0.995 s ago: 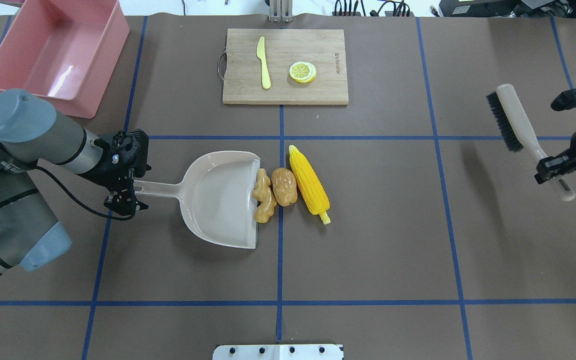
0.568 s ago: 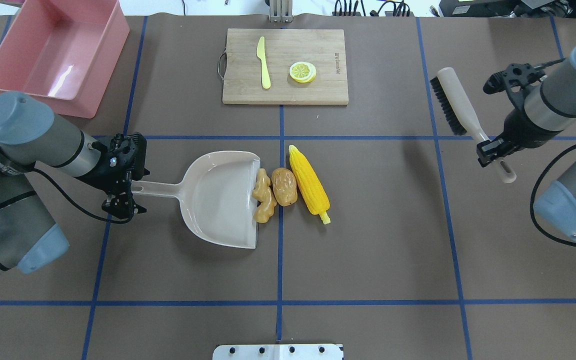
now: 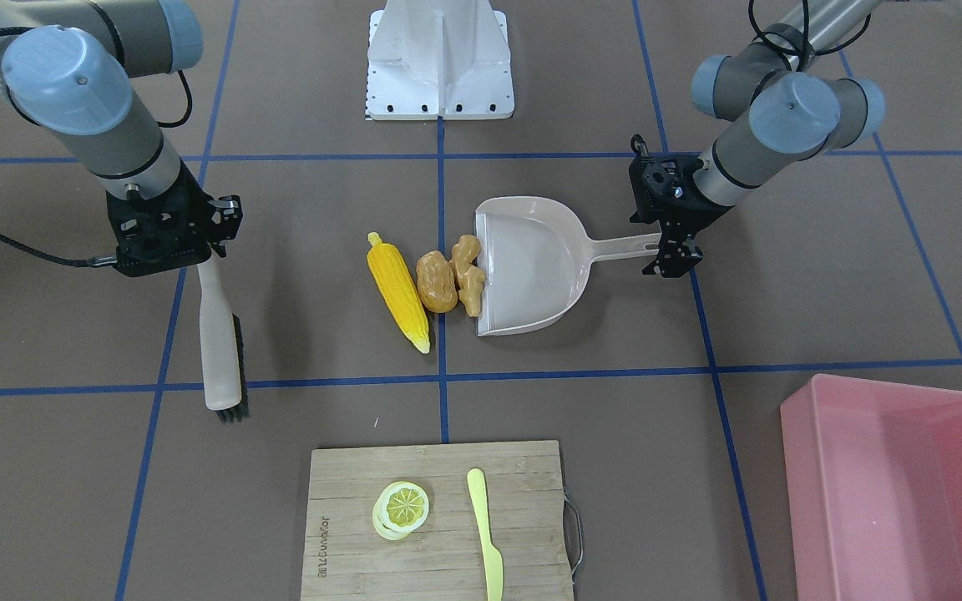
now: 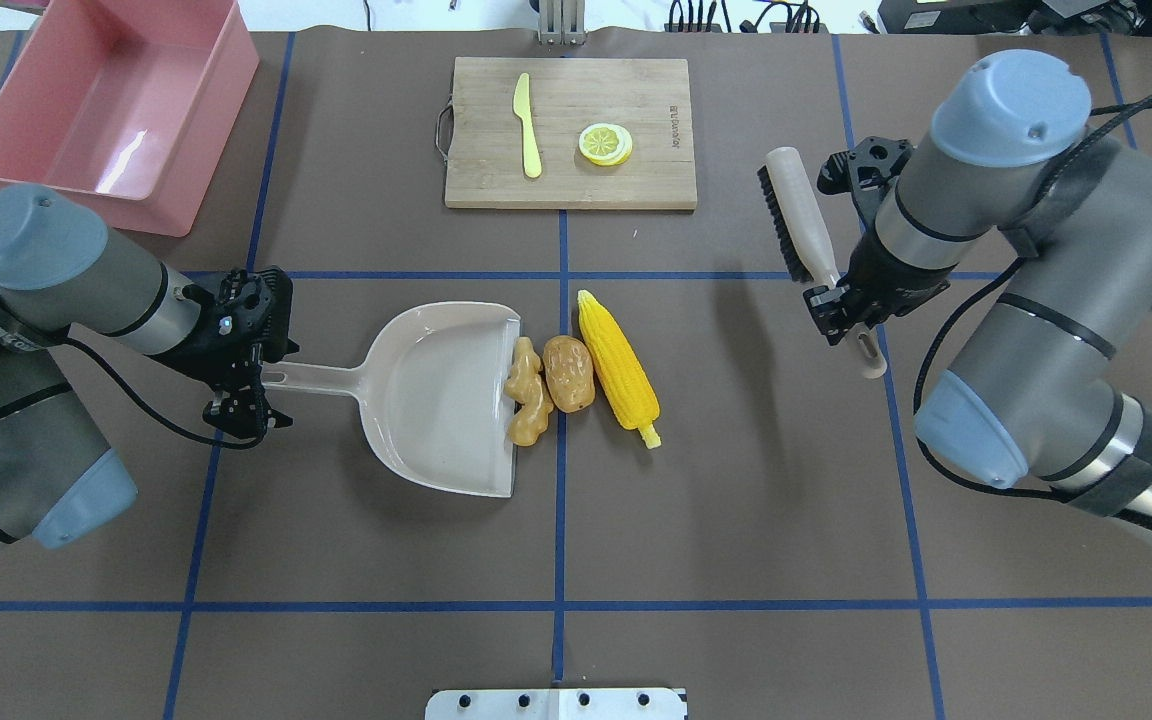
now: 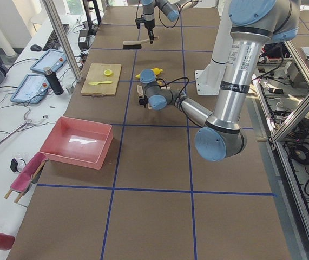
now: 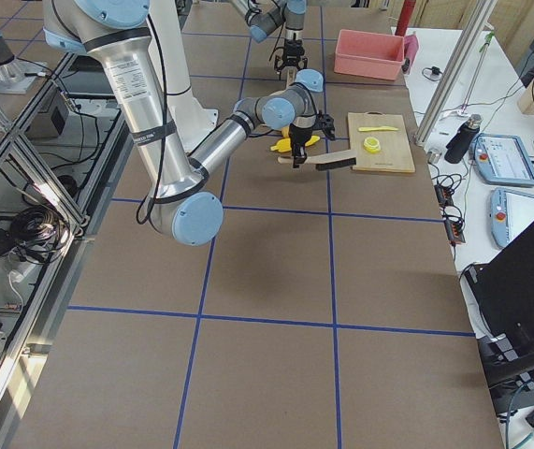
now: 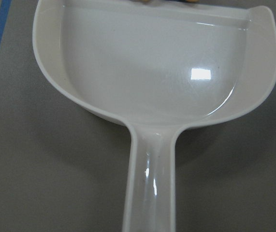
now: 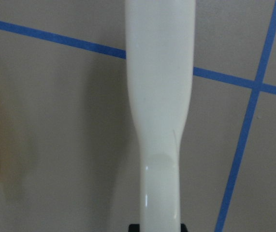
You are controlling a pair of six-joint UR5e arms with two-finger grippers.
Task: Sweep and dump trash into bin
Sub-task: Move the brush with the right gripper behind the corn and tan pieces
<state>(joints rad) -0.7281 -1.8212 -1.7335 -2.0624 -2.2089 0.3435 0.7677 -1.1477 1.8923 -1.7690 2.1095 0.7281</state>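
Observation:
My left gripper is still open around the end of the dustpan's handle, and the trash still lies in front of the pan, so my brush should sweep the trash in next, before that gripper closes firmly on the handle [image 3: 609, 249].
The trash lies in a row mid-table: ginger root [image 4: 528, 392] at the lip of the beige dustpan [image 4: 431, 395], potato [image 4: 569, 373] against it, then the corn cob [image 4: 618, 368]. My left gripper [image 4: 258, 384] is still open around the end of the dustpan's handle [image 7: 150, 188]; the pan rests flat and holds nothing. My right gripper [image 4: 836, 305] is shut on the handle of a black-bristled brush [image 4: 796, 215], held above the table to the right of the corn. The pink bin [image 4: 106, 110] stands at the far left corner.
A wooden cutting board [image 4: 570, 132] at the back centre carries a pale yellow knife [image 4: 528, 125] and a lemon slice [image 4: 605, 143]. Blue tape lines cross the brown table. The robot's white base plate [image 3: 439, 63] sits at the near edge.
My right arm has swung left with the brush, from the table's right edge to just right of the corn. The left gripper, dustpan and trash have stayed put.

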